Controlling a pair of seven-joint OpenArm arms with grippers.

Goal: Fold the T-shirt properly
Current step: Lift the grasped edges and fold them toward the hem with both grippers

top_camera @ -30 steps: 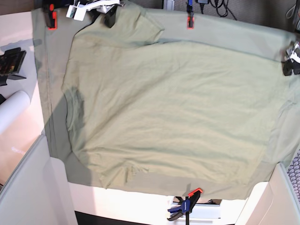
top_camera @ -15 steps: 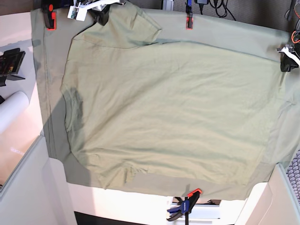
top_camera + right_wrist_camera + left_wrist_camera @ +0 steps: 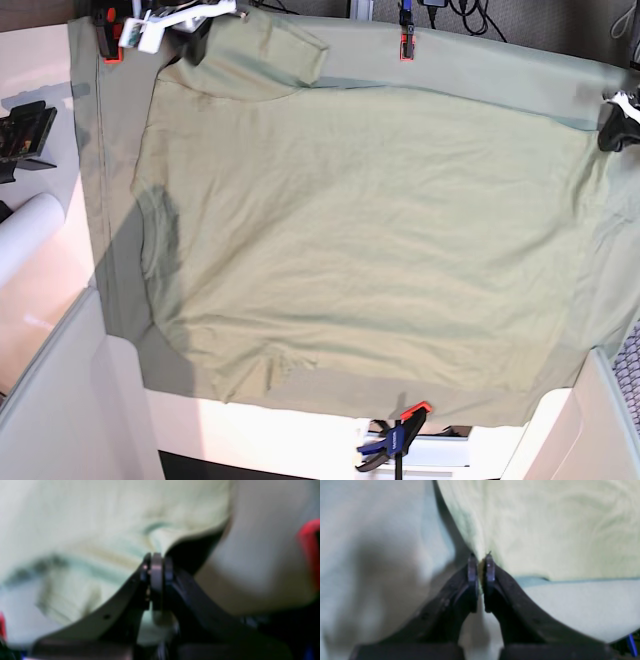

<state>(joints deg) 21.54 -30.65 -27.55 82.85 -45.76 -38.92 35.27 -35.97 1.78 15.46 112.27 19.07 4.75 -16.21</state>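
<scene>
My right gripper is to release the T-shirt's upper edge on the shirt's body, just inside the neck (image 3: 172,225).
The pale sage-green T-shirt (image 3: 360,240) lies spread flat on the greyer-green sheet (image 3: 110,150), its neck at the left. My right gripper (image 3: 192,48) is at the top left, shut on the shirt's upper edge near the sleeve. In the right wrist view the jaws (image 3: 156,557) pinch a fold of the shirt (image 3: 100,517). My left gripper (image 3: 614,132) is at the far right edge, shut on the shirt's corner. In the left wrist view the fingertips (image 3: 480,557) close on the shirt's edge (image 3: 545,525).
Orange clamps (image 3: 108,40) (image 3: 405,45) pin the sheet at the back, and a blue and orange clamp (image 3: 395,440) pins it at the front. A white roll (image 3: 25,235) and a black object (image 3: 22,135) lie at the left.
My right gripper has moved left along the back edge, pulling the sleeve area with it. My left gripper has shifted slightly up at the right edge. The shirt lies more stretched.
</scene>
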